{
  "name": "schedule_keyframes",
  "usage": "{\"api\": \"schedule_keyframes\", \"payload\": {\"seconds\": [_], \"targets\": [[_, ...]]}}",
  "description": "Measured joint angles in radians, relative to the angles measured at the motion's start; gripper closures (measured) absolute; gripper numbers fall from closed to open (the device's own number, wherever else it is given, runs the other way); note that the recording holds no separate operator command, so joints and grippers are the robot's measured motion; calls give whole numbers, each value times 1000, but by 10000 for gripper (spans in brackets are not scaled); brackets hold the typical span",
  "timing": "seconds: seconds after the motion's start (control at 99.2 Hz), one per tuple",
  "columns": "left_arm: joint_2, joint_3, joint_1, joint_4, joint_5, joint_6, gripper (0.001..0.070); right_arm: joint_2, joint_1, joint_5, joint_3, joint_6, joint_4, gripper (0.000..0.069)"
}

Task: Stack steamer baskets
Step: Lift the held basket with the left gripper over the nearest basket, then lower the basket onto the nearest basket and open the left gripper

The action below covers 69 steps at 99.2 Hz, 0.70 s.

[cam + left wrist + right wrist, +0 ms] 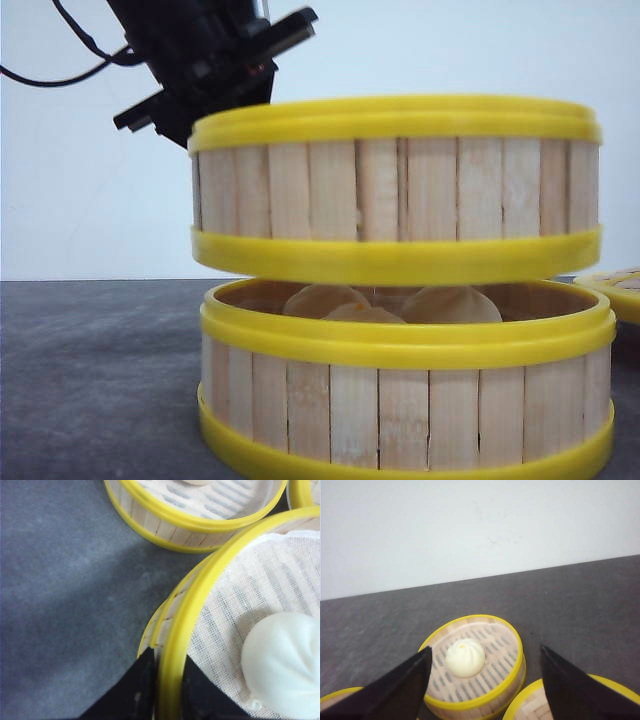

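My left gripper is going to release the raised steamer basket squarely on the rim of the basket with pale buns [408,305].
In the front view one steamer basket [400,190] hangs level a short way above a second steamer basket [400,400], which stands on the table with pale buns [450,303] inside. My left gripper [169,654] is shut on the raised basket's yellow rim [172,680], one finger inside and one outside. That basket is lined with white cloth and holds a white bun [285,665]. The left arm [200,70] reaches in from the upper left. My right gripper [485,649] is open and empty, up above a third steamer basket [475,680] holding a single bun [465,659].
The table is dark grey [90,380], with a white wall behind it. Another basket's rim [615,290] shows at the right edge of the front view. In the right wrist view, parts of further baskets [530,702] appear beside the fingers. One more basket [200,510] lies beyond the left gripper.
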<state>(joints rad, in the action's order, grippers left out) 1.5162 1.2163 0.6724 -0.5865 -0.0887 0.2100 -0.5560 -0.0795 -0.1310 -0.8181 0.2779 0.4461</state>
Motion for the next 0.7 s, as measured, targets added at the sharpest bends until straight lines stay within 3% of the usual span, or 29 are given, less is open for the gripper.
{"api": "schedule_keyframes", "payload": {"seconds": [0.695], "targets": [[63,0,3,-4,-4,6,682,0,0,0,0,0,6,268]]}}
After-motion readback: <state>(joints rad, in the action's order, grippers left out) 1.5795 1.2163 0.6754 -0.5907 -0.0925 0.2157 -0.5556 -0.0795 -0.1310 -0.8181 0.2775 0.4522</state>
